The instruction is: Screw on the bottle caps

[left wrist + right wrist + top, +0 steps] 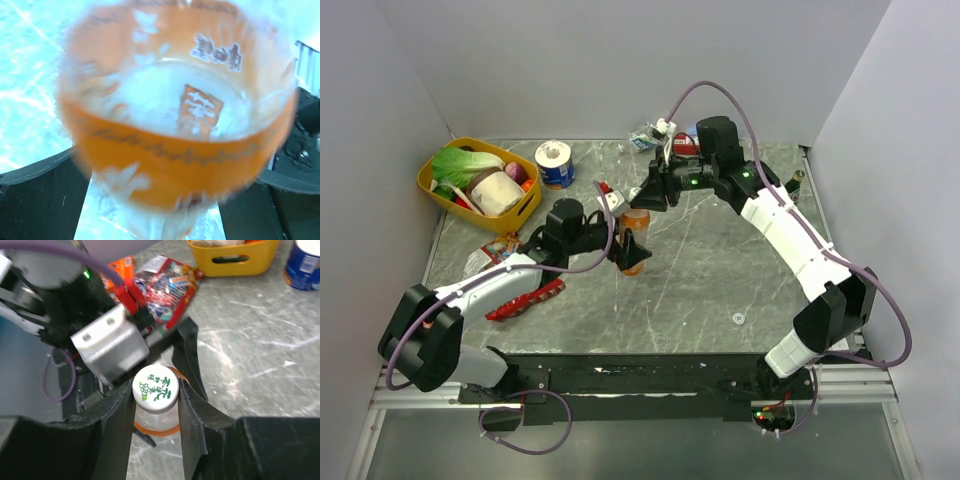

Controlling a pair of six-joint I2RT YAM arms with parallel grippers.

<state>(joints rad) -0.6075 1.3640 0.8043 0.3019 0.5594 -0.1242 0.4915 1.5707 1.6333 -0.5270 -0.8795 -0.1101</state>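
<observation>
The right gripper needs to release the capped orange drink bottle on the open table (679, 236) in front of the red box.
The bottle of orange drink (635, 243) stands upright mid-table. My left gripper (630, 252) is open around its body; in the left wrist view the blurred bottle (175, 125) fills the frame between the dark fingers (40, 200). My right gripper (645, 198) is above the bottle's neck, shut on a white cap with green print (155, 388) that sits on top of the bottle (155, 422). A small white round cap (737, 318) lies on the table at the front right. The water bottle (647, 136) lies at the back.
A yellow basket (525, 208) of vegetables stands at the back left, with a blue-white tub (555, 165) beside it. A red snack packet (525, 300) lies under my left arm. A dark green bottle (798, 183) is at the right edge.
</observation>
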